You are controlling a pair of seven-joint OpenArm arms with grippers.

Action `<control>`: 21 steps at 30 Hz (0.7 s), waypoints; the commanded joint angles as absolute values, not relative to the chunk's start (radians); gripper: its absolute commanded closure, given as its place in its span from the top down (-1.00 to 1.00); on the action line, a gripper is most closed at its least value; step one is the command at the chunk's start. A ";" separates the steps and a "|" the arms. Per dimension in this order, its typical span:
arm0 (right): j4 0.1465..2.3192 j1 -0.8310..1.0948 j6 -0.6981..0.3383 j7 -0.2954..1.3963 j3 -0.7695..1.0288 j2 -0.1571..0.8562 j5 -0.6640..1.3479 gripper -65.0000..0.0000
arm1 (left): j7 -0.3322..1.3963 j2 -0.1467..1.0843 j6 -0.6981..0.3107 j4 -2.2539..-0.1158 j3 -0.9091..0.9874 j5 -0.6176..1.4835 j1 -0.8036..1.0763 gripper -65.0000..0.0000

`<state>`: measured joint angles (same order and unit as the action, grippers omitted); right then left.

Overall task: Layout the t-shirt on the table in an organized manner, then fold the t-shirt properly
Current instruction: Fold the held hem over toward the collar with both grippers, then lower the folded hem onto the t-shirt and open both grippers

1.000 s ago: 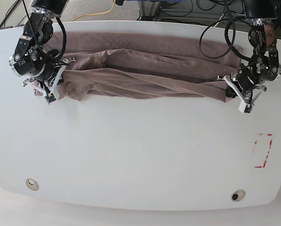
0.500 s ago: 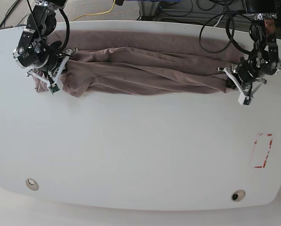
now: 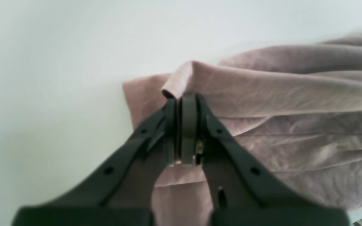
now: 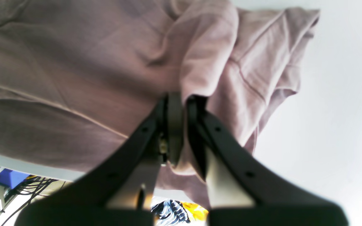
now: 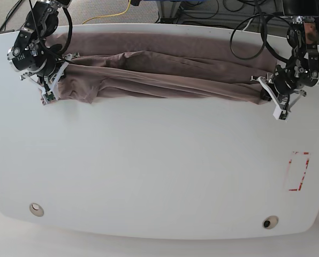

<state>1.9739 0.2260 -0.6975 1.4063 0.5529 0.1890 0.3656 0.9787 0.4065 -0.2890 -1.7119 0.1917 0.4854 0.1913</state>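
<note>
The t-shirt is lying along the edge of the table nearest my base, so my right gripper needs to let go of the bunched fold, take hold further in from the t-shirt's end (image 5: 83, 70) and move the t-shirt outward.
The mauve-brown t-shirt (image 5: 159, 72) lies stretched in a long wrinkled band across the far part of the white table (image 5: 149, 171). In the base view my right gripper (image 5: 63, 67) is at the shirt's left end. My left gripper (image 5: 266, 92) is at its right end. The left wrist view shows the left gripper (image 3: 184, 97) shut on a rolled fold of the t-shirt (image 3: 278, 103). In the right wrist view the right gripper (image 4: 181, 97) is shut on a bunched fold of the t-shirt (image 4: 74, 62), with a sleeve hanging beside it.
A red dashed rectangle (image 5: 298, 171) marks the table near its right edge. Two small round holes (image 5: 36, 209) (image 5: 270, 221) sit near the front edge. Black cables (image 5: 245, 32) loop behind the far edge by the left arm.
Both grippers have moved toward the table's far edge, the right one farther, taking the shirt along. The shirt's near edge has shifted back and the band is narrower.
</note>
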 commanded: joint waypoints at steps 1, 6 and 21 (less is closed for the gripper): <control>1.992 0.228 -0.698 1.396 0.556 0.206 0.367 -0.98 | 0.964 0.427 -0.286 -1.727 0.200 0.479 0.182 -1.00; 1.992 0.246 -0.698 1.396 0.555 0.206 0.369 -0.96 | 0.966 0.427 -0.286 -1.727 0.200 0.479 0.191 -1.00; 1.992 0.268 -0.698 1.396 0.555 0.200 0.367 -0.31 | 1.012 0.443 -0.286 -1.727 0.199 0.479 0.194 -0.90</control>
